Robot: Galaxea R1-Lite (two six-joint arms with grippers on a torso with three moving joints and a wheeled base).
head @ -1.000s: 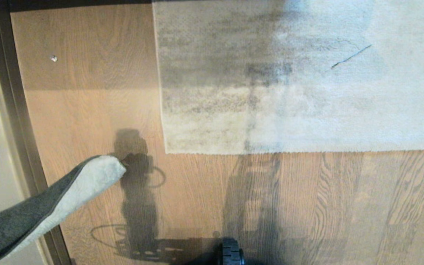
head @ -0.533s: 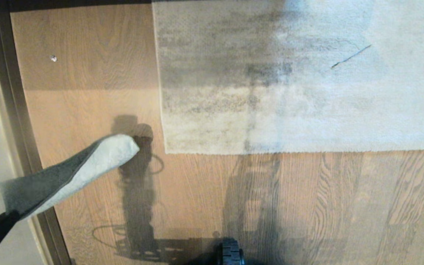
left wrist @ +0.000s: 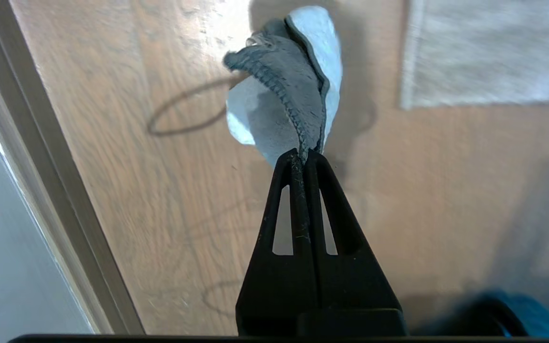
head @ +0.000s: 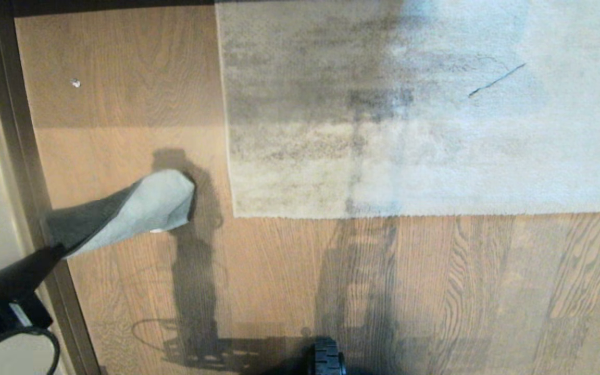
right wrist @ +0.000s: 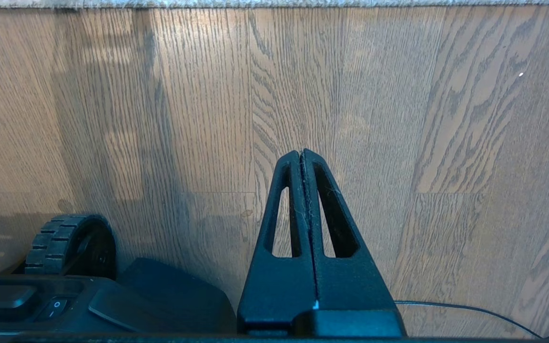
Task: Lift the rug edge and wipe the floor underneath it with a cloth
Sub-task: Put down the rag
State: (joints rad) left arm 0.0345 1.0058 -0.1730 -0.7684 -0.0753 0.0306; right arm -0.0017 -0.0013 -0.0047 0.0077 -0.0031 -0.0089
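Next, I release the cloth from my left gripper on the bare wood floor (head: 159, 195) (left wrist: 268, 67) between the dark baseboard and the rug's corner.
My left gripper (head: 59, 249) (left wrist: 303, 155) is shut on the cloth (head: 128, 211) (left wrist: 293, 90), dark grey on one face and off-white on the other, which hangs from its tips above the floor (head: 279, 271). The cloth hangs left of the rug edge (head: 229, 156) and near its square corner (head: 235, 214). The pale grey rug (head: 435, 114) lies flat on the wood planks. My right gripper (right wrist: 302, 153) is shut on nothing and held low over bare floor (right wrist: 374, 119), out of the head view. The rug's front border (right wrist: 274, 4) shows far ahead of it.
A dark baseboard strip (head: 24, 156) and a pale wall run along the left. One wheel of my base (head: 327, 357) (right wrist: 67, 243) sits at the near edge. A thin cable (right wrist: 470, 309) lies on the floor by my right gripper. A small white speck (head: 75, 82) sits far left.
My left arm has come forward into the head view, carrying the cloth up and toward the rug corner. The right arm has not moved.
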